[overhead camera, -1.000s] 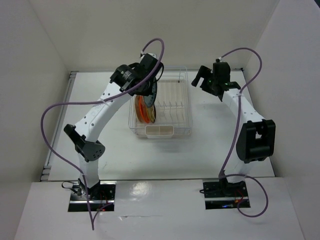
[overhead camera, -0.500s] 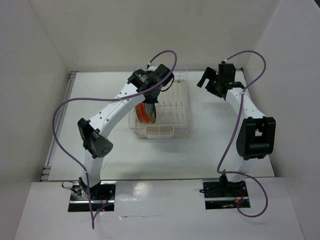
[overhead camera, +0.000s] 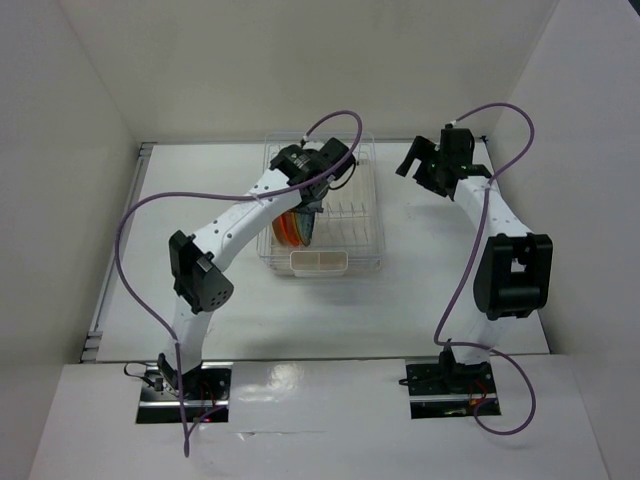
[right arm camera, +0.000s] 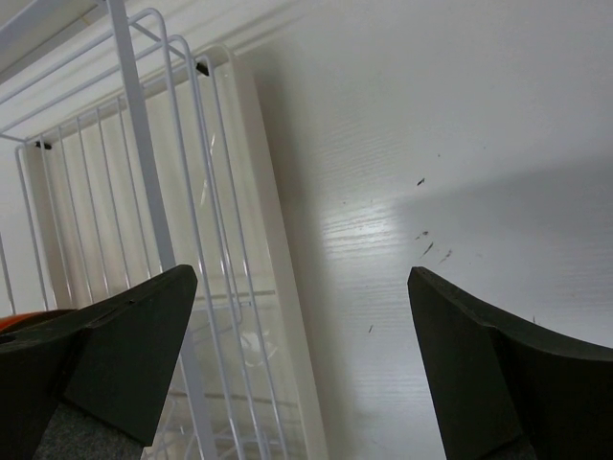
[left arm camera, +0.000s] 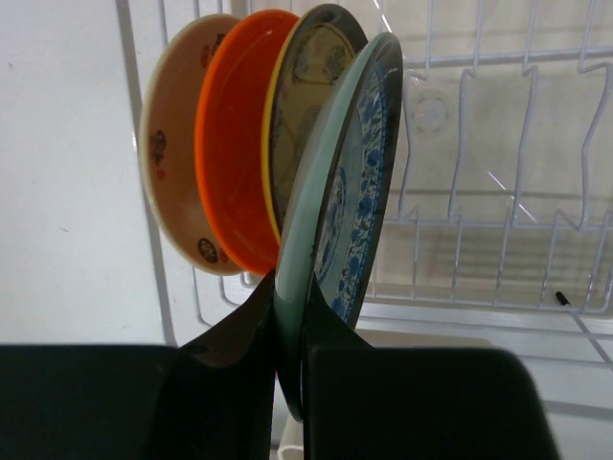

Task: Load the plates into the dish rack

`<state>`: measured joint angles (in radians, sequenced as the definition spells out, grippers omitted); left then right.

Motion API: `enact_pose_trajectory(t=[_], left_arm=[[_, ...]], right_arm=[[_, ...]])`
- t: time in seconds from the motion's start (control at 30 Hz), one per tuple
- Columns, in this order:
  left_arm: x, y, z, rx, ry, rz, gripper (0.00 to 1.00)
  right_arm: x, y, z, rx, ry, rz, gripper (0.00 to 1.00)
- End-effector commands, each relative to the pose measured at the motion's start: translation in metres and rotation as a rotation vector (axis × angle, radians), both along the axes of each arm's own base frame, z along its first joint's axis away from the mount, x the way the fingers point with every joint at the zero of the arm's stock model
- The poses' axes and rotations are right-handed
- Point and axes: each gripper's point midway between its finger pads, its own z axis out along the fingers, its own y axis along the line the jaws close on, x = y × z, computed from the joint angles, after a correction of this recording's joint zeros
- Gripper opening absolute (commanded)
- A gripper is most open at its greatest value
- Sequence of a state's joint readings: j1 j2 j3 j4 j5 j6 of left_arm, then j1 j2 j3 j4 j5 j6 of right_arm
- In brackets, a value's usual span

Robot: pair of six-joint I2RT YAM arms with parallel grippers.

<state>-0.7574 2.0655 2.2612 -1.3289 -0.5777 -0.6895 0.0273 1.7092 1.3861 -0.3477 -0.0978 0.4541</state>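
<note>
My left gripper is to let go of the pale green plate with the blue pattern, now held upright above the dish rack, in the rack slot (overhead camera: pixel 313 220) (left arm camera: pixel 377 163) beside the yellow patterned plate.
My left gripper (left arm camera: pixel 292 316) is shut on the rim of the pale green plate with the blue pattern (left arm camera: pixel 354 182) and holds it upright above the dish rack (left arm camera: pixel 517 230). In the rack stand the yellow patterned plate (left arm camera: pixel 308 96), the orange plate (left arm camera: pixel 235 153) and the pale beige plate (left arm camera: pixel 168 153), all on edge. In the top view my left gripper (overhead camera: pixel 310 195) is over the rack (overhead camera: pixel 372 215), with the plates (overhead camera: pixel 292 230) below it. My right gripper (overhead camera: pixel 412 160) is open and empty, just right of the rack's far end; its wrist view shows the rack's wires (right arm camera: pixel 182 220).
The beige holder (overhead camera: pixel 319 262) sits at the rack's near end. White walls enclose the table on three sides. The left arm's purple cable (overhead camera: pixel 135 225) loops out to the left. The right arm's elbow (overhead camera: pixel 512 275) stands right of the rack.
My left arm has swung slightly right and down, lowering the pale green plate toward the rack, close to the other plates. My right gripper has shifted slightly to the right.
</note>
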Motion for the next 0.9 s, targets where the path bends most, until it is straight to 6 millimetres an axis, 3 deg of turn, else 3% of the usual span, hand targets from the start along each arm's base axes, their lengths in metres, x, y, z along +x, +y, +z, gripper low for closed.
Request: enact_pose_trajectory(t=[0.0,0.37,0.53,0.7,0.87], left_arm=[[0.003,-0.004,-0.010,-0.008,0.000,0.034,0.00],[0.012,-0.020,-0.032,-0.032,0.020,0.031,0.00],[0.010,-0.023,-0.064,-0.005,0.073,0.047,0.00],[0.012,-0.025,-0.068,-0.010,0.071,0.055,0.00],[0.011,-0.028,-0.076,-0.022,0.090,0.057,0.00]], right_arm=[[-0.002,-0.001,0.012,0.004,-0.029,0.016,1.00],[-0.001,0.004,0.017,0.021,-0.038,0.038,1.00],[-0.003,0.007,0.012,0.033,-0.020,0.053,1.00],[-0.002,0.009,0.016,0.039,-0.029,0.061,1.00],[-0.005,0.010,0.006,0.045,0.000,0.067,1.00]])
